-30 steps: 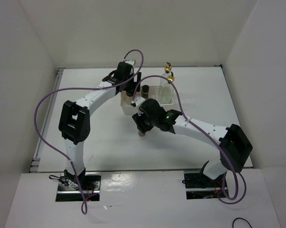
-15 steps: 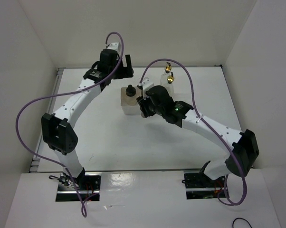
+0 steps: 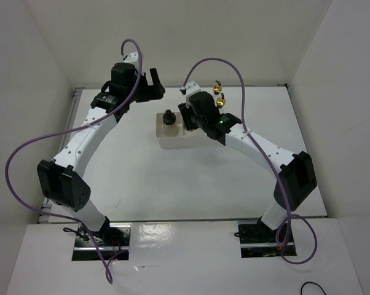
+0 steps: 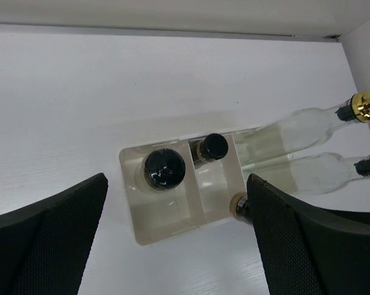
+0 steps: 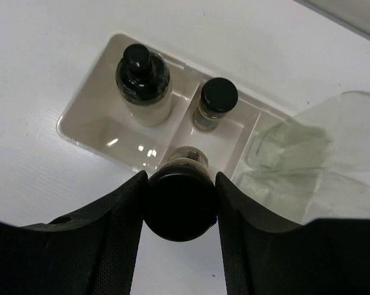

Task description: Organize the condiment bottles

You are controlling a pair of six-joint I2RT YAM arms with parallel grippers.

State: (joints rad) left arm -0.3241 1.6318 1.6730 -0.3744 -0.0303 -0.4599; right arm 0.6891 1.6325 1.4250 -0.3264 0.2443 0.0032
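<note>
Next, my right gripper sets its small dark jar down and lets go of it in the near part of the white tray's middle compartment point(image 3: 191, 131) point(image 5: 195, 157).
A white three-compartment tray point(image 3: 171, 142) stands at mid table. Its left compartment holds the wider whitish black-capped jar point(image 3: 168, 119) point(image 5: 143, 78) point(image 4: 164, 169). The middle compartment holds a small dark jar point(image 5: 216, 98) point(image 4: 210, 147). Two tall clear glass bottles point(image 4: 295, 132) point(image 4: 314, 173) with gold tops point(image 3: 219, 92) stand in the right compartment. My right gripper point(image 5: 180, 212) point(image 3: 188, 121) is shut on the second small dark jar point(image 5: 180, 206) and holds it above the near part of the middle compartment. My left gripper point(image 4: 179, 246) point(image 3: 151, 83) is open and empty, raised behind and left of the tray.
White walls close in the table at the back and both sides. The right arm's purple cable point(image 3: 203, 64) arcs over the tray. The tray's left compartment has bare floor point(image 5: 105, 132) in front of the whitish jar.
My left gripper left the whitish jar in the tray and rose back to the left. My right gripper carried the small dark jar from the table in front up over the tray.
</note>
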